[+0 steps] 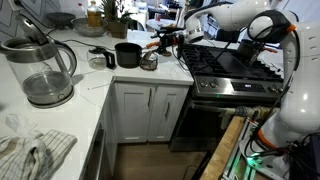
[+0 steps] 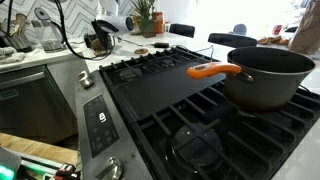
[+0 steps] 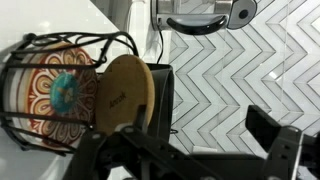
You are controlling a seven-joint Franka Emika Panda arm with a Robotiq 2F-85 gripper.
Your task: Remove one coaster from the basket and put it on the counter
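Observation:
The gripper will next move to the basket's wire rim (image 1: 156, 58) (image 3: 126, 38) on the side facing the stove, away from the black pot, and close there.
In the wrist view the basket (image 3: 30, 95), a dark wire holder, lies at the left with patterned discs inside. One tan-brown coaster (image 3: 122, 92) stands on edge at the basket's open side. My gripper (image 3: 208, 98) is open; its left finger is right beside that coaster's edge and its right finger is far off to the right. Nothing sits between the jaws. In an exterior view the basket (image 1: 149, 61) stands on the white counter (image 1: 95, 88) next to the black pot, with my gripper (image 1: 163, 44) just above and beside it. My gripper also shows far back in an exterior view (image 2: 100, 40).
A black pot (image 1: 127, 55) stands close beside the basket. A glass kettle (image 1: 42, 70) and a cloth (image 1: 30, 152) are on the near counter. The black stove (image 1: 235, 68) holds a grey pot with an orange handle (image 2: 215, 71). Chevron tile wall (image 3: 230, 70) lies behind the jaws.

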